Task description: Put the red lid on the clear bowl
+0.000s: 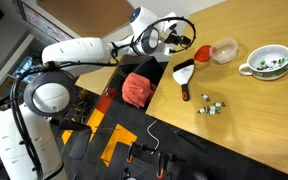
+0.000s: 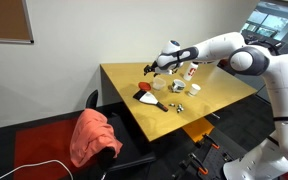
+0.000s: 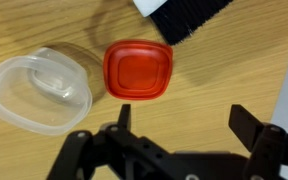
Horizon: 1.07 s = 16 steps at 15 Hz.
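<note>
The red lid's edge (image 1: pixel 196 53) (image 3: pixel 170 73) farthest from the clear bowl is the next place for my gripper to go to and close on.
The red lid (image 3: pixel 138 70) lies flat on the wooden table, a rounded red-orange plastic piece. It also shows in an exterior view (image 1: pixel 202 52). The clear bowl (image 3: pixel 39 90) stands upright and empty right beside the lid, apart from it, and shows in an exterior view (image 1: pixel 224 50) too. My gripper (image 3: pixel 184 125) is open and empty. It hovers above bare table just beside the lid, with neither finger touching it. It shows in both exterior views (image 1: pixel 179 40) (image 2: pixel 154 67).
A black-and-white brush-like tool (image 3: pixel 189 15) (image 1: pixel 184 75) lies close to the lid. A white green-patterned bowl (image 1: pixel 267 62) stands beyond the clear bowl. Small loose pieces (image 1: pixel 212 105) lie on the table (image 1: pixel 254 120). A red cloth (image 1: pixel 136 88) hangs on a chair at the table's edge.
</note>
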Each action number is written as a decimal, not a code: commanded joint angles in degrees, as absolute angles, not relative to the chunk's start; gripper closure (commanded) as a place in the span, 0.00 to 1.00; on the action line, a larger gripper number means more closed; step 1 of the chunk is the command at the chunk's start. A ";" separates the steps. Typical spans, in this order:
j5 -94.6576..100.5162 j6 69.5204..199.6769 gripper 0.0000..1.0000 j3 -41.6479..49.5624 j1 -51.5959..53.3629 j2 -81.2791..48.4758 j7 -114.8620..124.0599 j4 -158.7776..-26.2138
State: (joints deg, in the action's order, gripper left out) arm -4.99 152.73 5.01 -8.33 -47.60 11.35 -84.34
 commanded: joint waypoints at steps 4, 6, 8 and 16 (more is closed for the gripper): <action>-6.22 144.34 0.00 4.20 -9.35 -57.07 10.71 -69.79; -6.02 143.67 0.00 4.39 -9.09 -59.50 11.10 -66.87; -5.90 143.63 0.00 4.50 -8.89 -61.95 11.45 -64.15; -5.53 140.60 0.00 4.98 -8.16 -70.31 13.19 -53.58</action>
